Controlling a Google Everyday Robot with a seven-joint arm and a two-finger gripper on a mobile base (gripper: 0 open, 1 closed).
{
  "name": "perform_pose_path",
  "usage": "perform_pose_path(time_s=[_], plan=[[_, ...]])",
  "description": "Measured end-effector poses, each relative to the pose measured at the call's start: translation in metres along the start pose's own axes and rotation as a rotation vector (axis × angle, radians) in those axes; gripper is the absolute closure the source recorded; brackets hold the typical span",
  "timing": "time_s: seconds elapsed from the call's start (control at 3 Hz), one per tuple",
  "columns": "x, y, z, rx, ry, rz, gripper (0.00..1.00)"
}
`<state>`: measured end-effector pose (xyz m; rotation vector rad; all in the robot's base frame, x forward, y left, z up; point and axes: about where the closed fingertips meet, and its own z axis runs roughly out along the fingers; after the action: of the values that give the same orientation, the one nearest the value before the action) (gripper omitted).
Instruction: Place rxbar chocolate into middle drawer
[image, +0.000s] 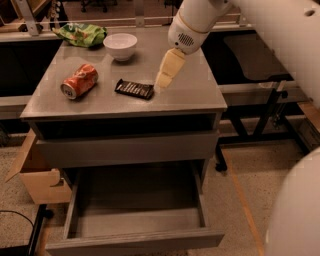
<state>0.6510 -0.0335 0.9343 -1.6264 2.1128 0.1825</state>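
The robot's gripper should next move to the middle of the rxbar chocolate (132, 88), between its two short ends, and close there.
The rxbar chocolate (134, 89) is a flat dark bar with pale lettering, lying on the grey cabinet top (200, 95) near its front middle. My gripper (163, 81) hangs from the white arm just right of the bar, its pale fingers pointing down-left with the tips close to the bar's right end. It holds nothing. The middle drawer (135, 220) is pulled out below, a shallow grey tray with a bare floor.
An orange can (79, 81) lies on its side left of the bar. A white bowl (120, 45) and a green chip bag (80, 35) sit at the back. A closed drawer front (125, 149) is above the open one. A cardboard box (37, 175) stands at the left.
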Motion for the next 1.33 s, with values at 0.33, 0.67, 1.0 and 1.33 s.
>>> perform_pose_path(time_s=[0.33,0.67,1.0,1.33], plan=[[-0.025,-0.009,0.031,0.004,0.014,0.025,0.00],[-0.045,-0.015,0.058,0.002,0.027,0.039,0.00],[-0.061,-0.015,0.088,-0.020,0.047,0.021,0.00],[-0.070,-0.014,0.114,-0.051,0.070,-0.005,0.00]])
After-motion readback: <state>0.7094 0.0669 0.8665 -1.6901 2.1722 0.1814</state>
